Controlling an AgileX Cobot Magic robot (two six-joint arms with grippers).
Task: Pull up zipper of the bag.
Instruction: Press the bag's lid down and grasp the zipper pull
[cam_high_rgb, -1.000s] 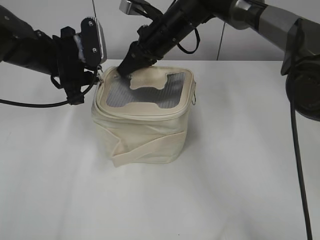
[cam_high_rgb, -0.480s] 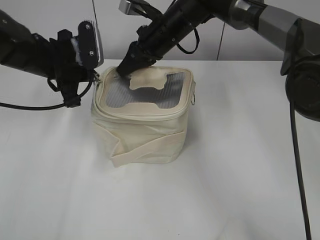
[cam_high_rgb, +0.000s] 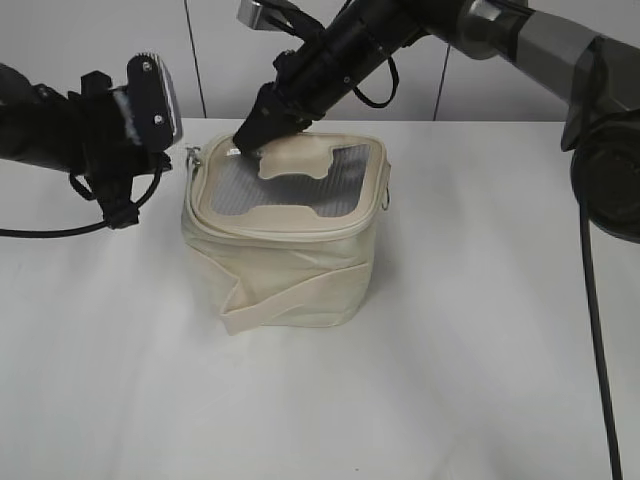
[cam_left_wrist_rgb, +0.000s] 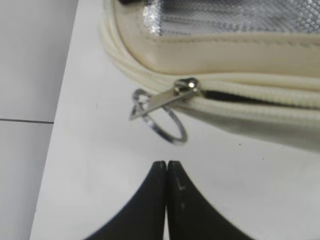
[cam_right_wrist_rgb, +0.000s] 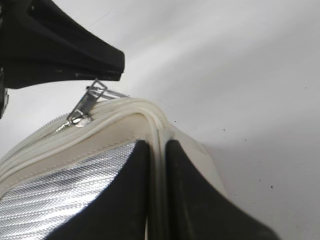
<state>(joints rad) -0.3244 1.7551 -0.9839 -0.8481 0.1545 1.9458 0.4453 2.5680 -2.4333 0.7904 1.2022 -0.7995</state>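
Observation:
My left gripper's shut fingers are short of the free-hanging silver ring pull, so I will open them, move in and grip the ring (cam_high_rgb: 193, 157) before pulling the zipper.
The cream bag (cam_high_rgb: 290, 250) stands mid-table with its grey-windowed lid up. The zipper (cam_left_wrist_rgb: 250, 97) runs round the lid edge. Its silver ring pull (cam_left_wrist_rgb: 161, 121) hangs free at the bag's back left corner, also seen in the exterior view (cam_high_rgb: 192, 156) and the right wrist view (cam_right_wrist_rgb: 89, 106). A thin dark gap shows along the zipper right of the slider. My left gripper (cam_left_wrist_rgb: 166, 166) is shut and empty, a little short of the ring, left of the bag (cam_high_rgb: 170, 148). My right gripper (cam_right_wrist_rgb: 157, 150) is shut on the lid's edge seam at the back left (cam_high_rgb: 246, 140). A second ring pull (cam_high_rgb: 386, 196) hangs on the bag's right side.
The bag rests on a white table (cam_high_rgb: 450, 380), with a wide cream strap (cam_high_rgb: 290, 300) wrapped round its front. Grey wall panels (cam_high_rgb: 220, 50) stand behind the table. My right arm reaches over from the upper right above the lid.
My left gripper has drawn back to the left, away from the bag's back left corner and the ring pull. The right gripper and the bag have stayed put.

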